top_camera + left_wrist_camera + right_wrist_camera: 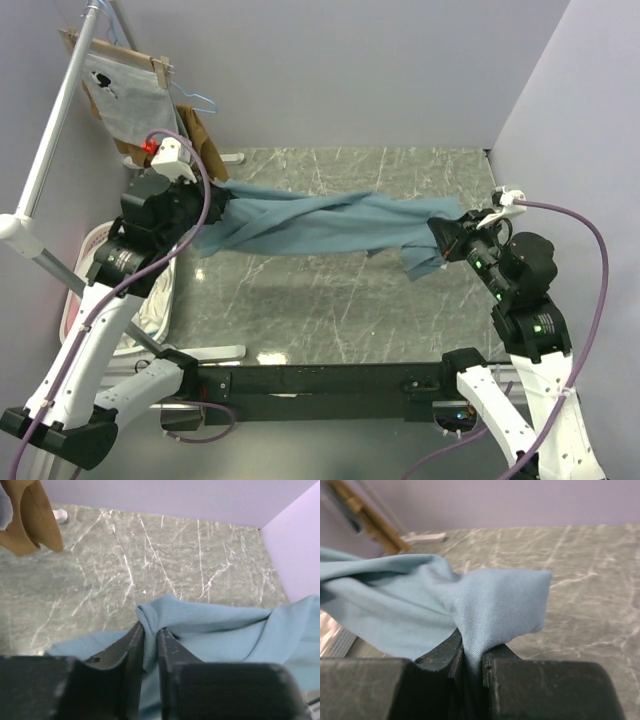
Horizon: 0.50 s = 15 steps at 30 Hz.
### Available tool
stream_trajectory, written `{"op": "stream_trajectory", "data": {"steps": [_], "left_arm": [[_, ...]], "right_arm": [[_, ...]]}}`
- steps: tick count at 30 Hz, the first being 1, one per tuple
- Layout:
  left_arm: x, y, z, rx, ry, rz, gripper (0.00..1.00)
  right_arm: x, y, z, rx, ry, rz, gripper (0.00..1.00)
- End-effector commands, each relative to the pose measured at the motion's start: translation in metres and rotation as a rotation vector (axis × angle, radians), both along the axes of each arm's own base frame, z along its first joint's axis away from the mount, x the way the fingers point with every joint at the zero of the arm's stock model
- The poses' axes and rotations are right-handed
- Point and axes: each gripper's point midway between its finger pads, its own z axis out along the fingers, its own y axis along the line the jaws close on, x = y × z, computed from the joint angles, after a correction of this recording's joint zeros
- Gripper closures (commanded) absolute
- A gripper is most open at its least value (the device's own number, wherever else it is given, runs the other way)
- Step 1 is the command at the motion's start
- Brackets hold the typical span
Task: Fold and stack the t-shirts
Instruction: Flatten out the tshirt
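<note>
Next, I let go of the teal-blue t-shirt with my right gripper and leave it lying across the middle of the marble table (345,268).
A dusty teal-blue t-shirt (320,228) hangs stretched and bunched between my two grippers, lifted above the marble table (330,310). My left gripper (218,205) is shut on its left end; in the left wrist view a fold of the t-shirt (210,625) is pinched between the fingers (131,645). My right gripper (447,238) is shut on the right end; in the right wrist view the t-shirt (490,605) drapes over the fingers (442,652). A loose flap hangs below the right gripper.
A grey printed shirt (125,95) and a brown garment (200,135) hang on a rack at the back left; the brown one also shows in the left wrist view (27,515). A white basket (150,300) stands at the table's left edge. Purple walls close the back and right.
</note>
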Motion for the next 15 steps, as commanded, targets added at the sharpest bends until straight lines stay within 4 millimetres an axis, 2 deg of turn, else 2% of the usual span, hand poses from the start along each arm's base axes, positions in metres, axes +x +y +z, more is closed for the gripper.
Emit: {"op": "stream_trajectory", "data": {"steps": [1,3,4,5,6,8,9,10,12,15], "left_arm": [[-0.006,0.001,-0.027,0.083,0.141,-0.030,0.73],[0.001,-0.002,-0.050,0.107,0.192,-0.034,0.70],[0.004,-0.002,-0.059,0.116,0.210,-0.029,0.70],[0.007,-0.003,-0.075,0.127,0.248,-0.028,0.71],[0.013,-0.005,-0.077,0.119,0.243,-0.023,0.72],[0.019,-0.010,-0.091,0.115,0.277,-0.027,0.89],[0.025,-0.012,-0.091,0.094,0.265,-0.019,0.97],[0.028,-0.014,-0.094,0.081,0.267,-0.015,0.99],[0.029,-0.015,-0.107,0.068,0.290,-0.006,0.99],[0.025,-0.008,-0.115,0.062,0.303,0.037,0.99]], "right_arm": [[-0.020,0.029,0.004,-0.016,0.048,0.207,0.90],[-0.017,0.035,-0.011,-0.038,0.101,0.248,0.89],[-0.007,0.032,-0.025,-0.051,0.155,0.219,0.89],[0.000,0.029,-0.030,-0.049,0.171,0.194,0.90],[0.005,0.027,-0.036,-0.051,0.185,0.175,0.90],[0.016,0.027,-0.049,-0.068,0.207,0.166,0.93],[0.019,0.026,-0.053,-0.067,0.221,0.158,0.95],[0.022,0.027,-0.060,-0.073,0.246,0.159,0.98],[0.024,0.026,-0.070,-0.097,0.272,0.165,0.98],[0.025,0.018,-0.093,-0.126,0.370,0.120,0.97]]}}
